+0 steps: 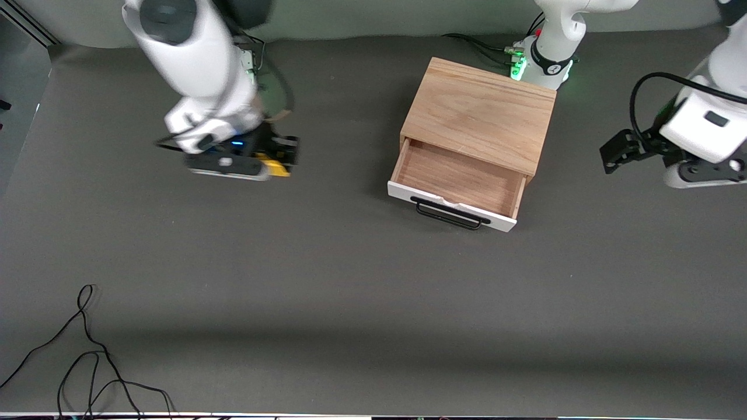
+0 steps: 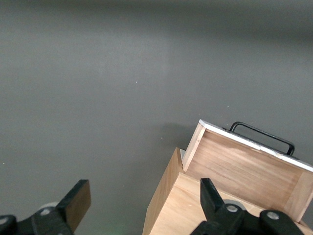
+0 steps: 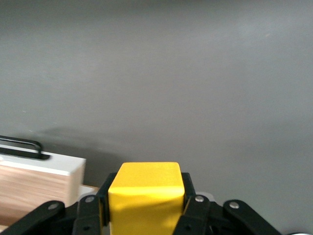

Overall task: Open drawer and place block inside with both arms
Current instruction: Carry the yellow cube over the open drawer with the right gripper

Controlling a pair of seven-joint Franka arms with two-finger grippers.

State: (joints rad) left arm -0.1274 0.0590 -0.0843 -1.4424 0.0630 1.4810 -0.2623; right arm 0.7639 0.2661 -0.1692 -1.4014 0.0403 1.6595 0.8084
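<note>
My right gripper is to put the yellow block down in the drawer corner [image 1: 420, 185] behind the white front panel, on the right gripper's side.
The drawer [image 1: 461, 178] stands pulled open from the light-wood cabinet [image 1: 478, 111], and its wood interior is empty. Its white front panel and black bar handle [image 1: 449, 214] face the front camera. My right gripper [image 1: 280, 156] is shut on the yellow block [image 1: 275, 168] above the table, toward the right arm's end from the cabinet. In the right wrist view the block [image 3: 145, 193] fills the jaws of the right gripper [image 3: 145, 205], with the drawer's front panel [image 3: 44, 164] off to one side. My left gripper [image 1: 615, 153] is open and empty beside the cabinet, toward the left arm's end. In the left wrist view that gripper [image 2: 144, 200] is over the cabinet's edge [image 2: 195, 210], with the drawer [image 2: 249, 166] ahead.
A loose black cable [image 1: 87, 350] lies on the grey mat near the front camera at the right arm's end. An arm's base with green lights [image 1: 519, 64] and its cables stand right against the cabinet's back.
</note>
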